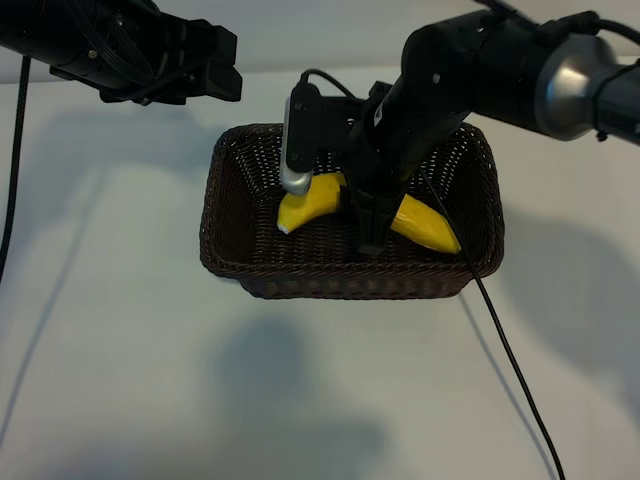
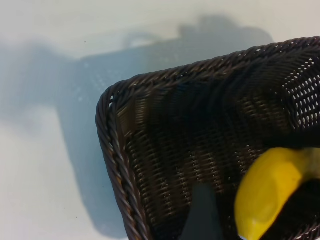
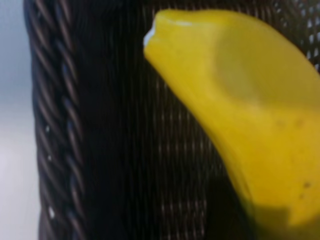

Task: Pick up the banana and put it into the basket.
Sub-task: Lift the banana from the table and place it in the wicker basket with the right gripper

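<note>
The robot's right gripper will release the banana on the basket's bottom near the middle of the basket's front side (image 1: pixel 365 230).
The dark brown wicker basket (image 1: pixel 350 285) sits mid-table. Inside it lies the yellow banana (image 1: pixel 312 205), its two ends sticking out either side of my right gripper (image 1: pixel 366 218). That gripper reaches down into the basket and is shut across the banana's middle, one dark finger standing in front of the fruit. Up close in the right wrist view the banana (image 3: pixel 250 100) sits over the basket's weave (image 3: pixel 60 125). My left gripper (image 1: pixel 225 70) hovers open above the basket's back left corner. In its wrist view one finger (image 2: pixel 202 215) shows, with the basket rim (image 2: pixel 107 145) and a banana end (image 2: pixel 270 190).
A black cable (image 1: pixel 510 360) trails from the right arm over the basket's front right corner and across the white table. Another cable (image 1: pixel 12 150) hangs at the far left. White tabletop surrounds the basket on all sides.
</note>
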